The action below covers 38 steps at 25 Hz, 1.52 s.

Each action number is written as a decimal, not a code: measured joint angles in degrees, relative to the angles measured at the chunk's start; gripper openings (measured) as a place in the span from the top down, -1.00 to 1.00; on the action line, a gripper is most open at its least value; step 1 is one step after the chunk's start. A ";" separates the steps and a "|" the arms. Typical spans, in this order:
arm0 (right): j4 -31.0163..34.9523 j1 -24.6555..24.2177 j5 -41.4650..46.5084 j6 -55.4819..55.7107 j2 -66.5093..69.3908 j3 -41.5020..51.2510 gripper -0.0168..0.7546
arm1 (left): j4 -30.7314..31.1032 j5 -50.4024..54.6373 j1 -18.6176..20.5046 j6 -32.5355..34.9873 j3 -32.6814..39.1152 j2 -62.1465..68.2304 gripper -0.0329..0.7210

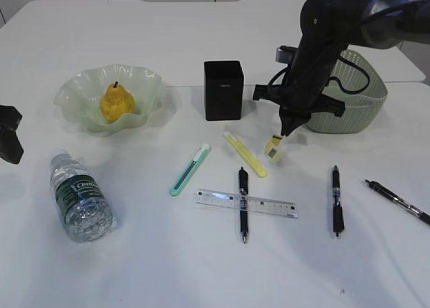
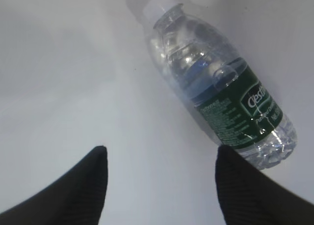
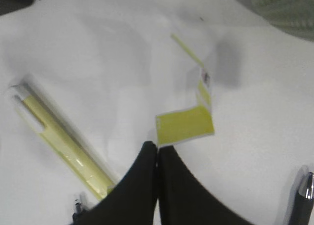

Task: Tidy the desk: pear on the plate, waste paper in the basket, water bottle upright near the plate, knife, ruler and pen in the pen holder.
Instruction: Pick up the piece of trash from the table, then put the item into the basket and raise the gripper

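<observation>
The robot's right gripper will release the waste paper from up at the sage-green basket's opening [image 1: 349,95], letting it drop to the basket's bottom behind the basket's front side.
My right gripper [image 3: 157,145] is shut on a corner of the waste paper [image 3: 186,124], a folded yellow-and-white strip that hangs from its tips [image 1: 287,130] just above the table, left of the sage-green basket [image 1: 356,93]. The pear [image 1: 117,101] sits in the ruffled pale-green plate [image 1: 74,96]. The water bottle [image 1: 79,197] lies on its side at the front left; my left gripper [image 2: 159,154] hovers open beside the bottle [image 2: 221,92], one finger close to its base. The black pen holder [image 1: 223,89] stands mid-table. A green knife [image 1: 189,169], a yellow knife [image 1: 245,154], the clear ruler [image 1: 275,206] and a pen [image 1: 242,180] crossing it lie in front.
Two more black pens [image 1: 336,200] [image 1: 398,202] lie at the front right. The yellow knife [image 3: 59,136] lies just left of my right fingers. The basket's wall [image 3: 284,9] shows at the upper right of the right wrist view.
</observation>
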 joint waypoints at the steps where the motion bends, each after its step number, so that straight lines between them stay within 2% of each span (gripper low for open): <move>1: 0.13 0.00 1.11 -0.52 0.00 -1.64 0.99 | 0.00 0.00 0.00 0.00 0.00 0.00 -0.37; 6: 0.96 0.00 7.35 -2.91 0.00 -10.48 0.99 | 0.00 0.00 0.00 0.00 0.00 0.00 -0.36; 10: 1.00 0.00 8.70 -3.51 0.00 -18.98 0.99 | 0.00 0.00 0.00 0.00 0.00 0.00 -0.36; 15: -5.10 -0.29 9.32 -3.59 0.00 -27.08 0.99 | 0.00 0.00 0.00 0.00 0.00 0.00 -0.36; 19: -9.79 -2.11 9.80 -3.59 0.00 -28.13 0.99 | 0.00 0.00 0.00 0.00 0.00 0.00 -0.36; 29: -11.28 -11.13 10.01 -3.59 0.24 -28.21 0.99 | 0.00 0.00 0.00 0.00 0.00 0.00 -0.34; 38: -11.28 -11.75 8.39 -3.59 5.38 -28.21 0.99 | 0.00 0.00 0.00 0.00 0.00 0.00 -0.33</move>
